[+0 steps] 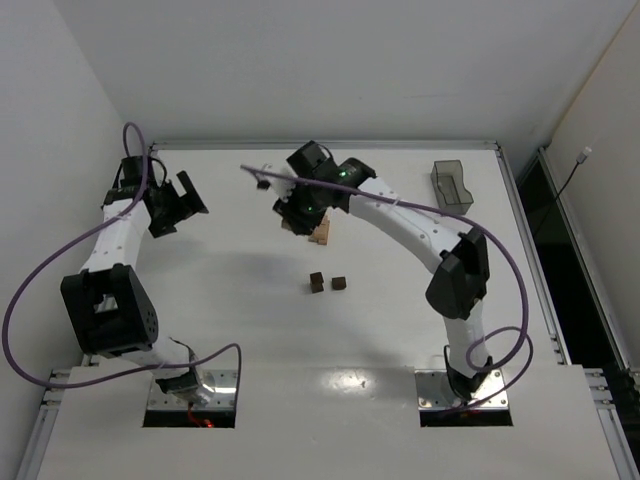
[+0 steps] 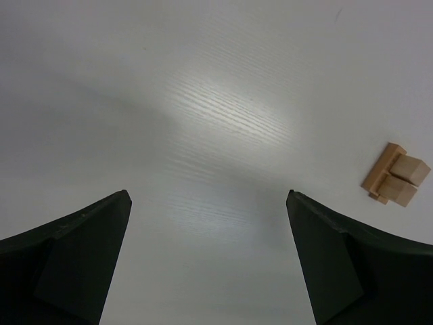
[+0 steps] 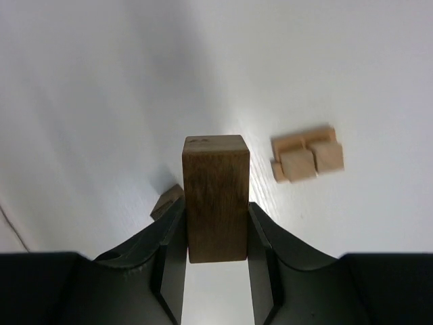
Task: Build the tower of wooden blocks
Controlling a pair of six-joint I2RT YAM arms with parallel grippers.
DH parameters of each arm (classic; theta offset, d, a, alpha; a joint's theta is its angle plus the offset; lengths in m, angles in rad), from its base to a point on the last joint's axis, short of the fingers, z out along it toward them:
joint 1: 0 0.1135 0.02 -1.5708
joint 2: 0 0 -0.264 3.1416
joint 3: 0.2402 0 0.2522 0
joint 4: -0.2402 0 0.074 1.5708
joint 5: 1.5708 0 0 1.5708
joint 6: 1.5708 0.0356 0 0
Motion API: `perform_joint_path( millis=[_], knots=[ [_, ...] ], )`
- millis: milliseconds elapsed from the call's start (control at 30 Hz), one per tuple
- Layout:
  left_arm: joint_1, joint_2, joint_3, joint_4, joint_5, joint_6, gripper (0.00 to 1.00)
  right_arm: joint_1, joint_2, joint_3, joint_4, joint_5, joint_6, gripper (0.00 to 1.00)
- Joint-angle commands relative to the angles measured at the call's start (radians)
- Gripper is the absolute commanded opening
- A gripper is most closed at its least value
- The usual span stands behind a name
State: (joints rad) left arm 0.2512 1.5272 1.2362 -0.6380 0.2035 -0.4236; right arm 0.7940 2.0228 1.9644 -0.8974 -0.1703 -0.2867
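Note:
The robot's right gripper will release the dark brown wooden block on top of the light tan blocks (image 1: 320,226) (image 3: 311,159).
My right gripper (image 1: 292,212) is shut on a dark brown wooden block (image 3: 215,196), held upright above the table. A low cluster of light tan blocks (image 3: 308,160) lies on the table just right of and beyond the held block; it shows under the right gripper in the top view (image 1: 320,236) and in the left wrist view (image 2: 396,177). Two dark brown cubes (image 1: 317,283) (image 1: 339,283) sit side by side nearer the arms. My left gripper (image 1: 185,200) is open and empty at the far left, its dark fingers (image 2: 81,250) wide apart over bare table.
A dark translucent tray (image 1: 452,186) stands at the back right. The small dark cubes lie in front of the right gripper. A small brownish block (image 3: 166,202) peeks out beside my right gripper's left finger. White walls border the table.

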Motion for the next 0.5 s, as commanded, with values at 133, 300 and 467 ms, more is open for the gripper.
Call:
perform_joint_path(
  millis=[133,300,467],
  knots=[
    [-0.075,-0.052,0.017,0.009,-0.282,-0.119,0.99,-0.055,-0.019,-0.061,0.000,0.472,0.637,0.00],
    [-0.093,-0.042,0.026,0.009,-0.291,-0.119,0.99,-0.111,0.063,0.103,-0.009,0.500,0.846,0.00],
    [-0.093,-0.033,0.026,0.009,-0.282,-0.119,0.99,-0.208,0.169,0.228,-0.066,0.298,1.120,0.00]
  ],
)
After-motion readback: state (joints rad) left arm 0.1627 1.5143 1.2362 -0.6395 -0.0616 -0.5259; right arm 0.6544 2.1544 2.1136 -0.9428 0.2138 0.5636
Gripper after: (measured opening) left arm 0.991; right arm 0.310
